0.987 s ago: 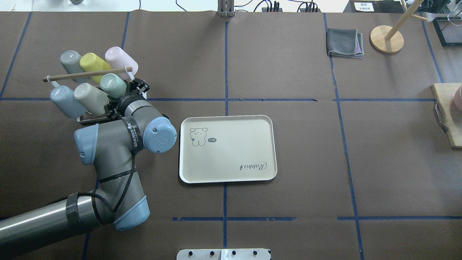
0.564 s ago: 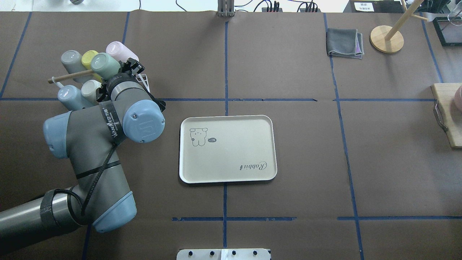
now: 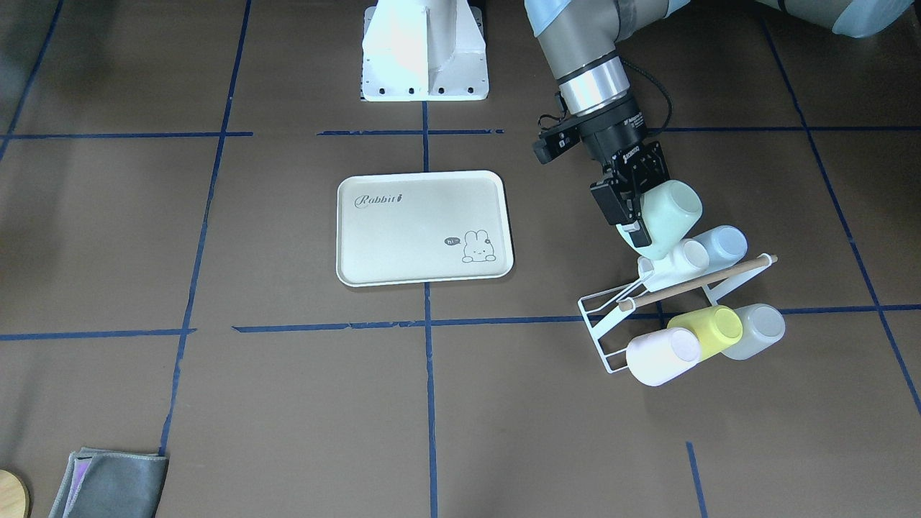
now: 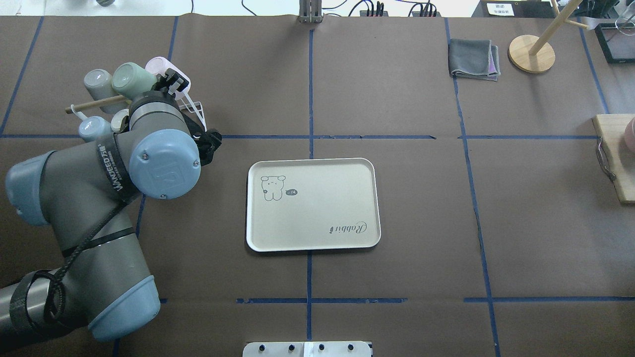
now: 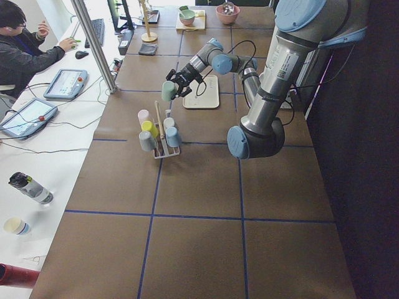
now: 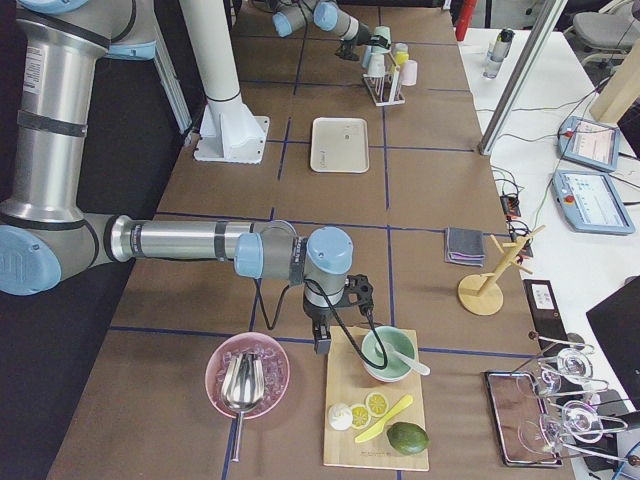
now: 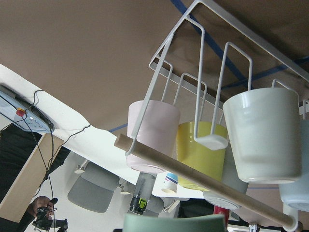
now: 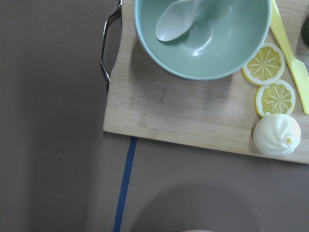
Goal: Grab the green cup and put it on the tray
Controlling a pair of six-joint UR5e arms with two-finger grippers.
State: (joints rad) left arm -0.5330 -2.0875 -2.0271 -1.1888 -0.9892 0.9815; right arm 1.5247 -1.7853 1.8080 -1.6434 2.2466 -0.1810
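Note:
The green cup, now tilted just above the cup rack, will go down from my left gripper on the cream tray (image 3: 454, 219) between the Rabbit script and the bunny drawing.
My left gripper (image 3: 632, 216) is shut on the pale mint-green cup (image 3: 670, 212) and holds it tilted in the air, just above the white wire cup rack (image 3: 611, 316). In the overhead view the cup (image 4: 126, 79) sticks out past the gripper (image 4: 161, 84), over the rack's far cups. The cup's rim shows at the bottom of the left wrist view (image 7: 174, 223). The cream tray (image 3: 410, 237) with the "Rabbit" script lies empty at mid-table (image 4: 322, 198), to the right of the left arm. My right gripper (image 6: 330, 335) hovers beside a wooden board; it is open.
The rack holds pink (image 3: 662, 356), yellow (image 3: 709, 329), grey, white and pale blue (image 3: 723, 243) cups under a wooden dowel (image 3: 698, 282). A folded grey cloth (image 4: 474, 58) and a wooden stand (image 4: 531, 53) are at the far right. The board (image 8: 193, 121) carries a green bowl and lemon slices.
My left arm has pulled the green cup off the rack's front row and carried it almost straight up. The elbow has swung left. The tray has not moved.

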